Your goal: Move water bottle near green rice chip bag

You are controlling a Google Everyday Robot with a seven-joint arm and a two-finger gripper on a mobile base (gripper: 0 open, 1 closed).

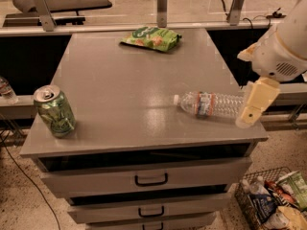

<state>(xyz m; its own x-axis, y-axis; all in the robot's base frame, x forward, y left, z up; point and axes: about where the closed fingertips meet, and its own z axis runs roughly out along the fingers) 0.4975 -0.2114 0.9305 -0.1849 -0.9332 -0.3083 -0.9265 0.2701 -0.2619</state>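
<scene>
I need to close my gripper on the water bottle's base end (pixel 233 106), which is the end opposite its white cap.
The water bottle (pixel 211 104) lies on its side near the right front of the grey cabinet top (pixel 120 90), white cap pointing left, red-and-blue label band around its middle. The green rice chip bag (pixel 151 38) lies flat at the far middle edge, well apart from the bottle. My gripper (pixel 254 104) hangs from the white arm (pixel 283 47) at the right edge of the top, in front of the bottle's base end.
A green-patterned drink can (pixel 54 110) stands upright at the front left corner. The cabinet has drawers (pixel 151 178) below. A wire basket of mixed snacks (pixel 273 200) sits on the floor at lower right. A rail with metal posts (pixel 162 6) runs behind.
</scene>
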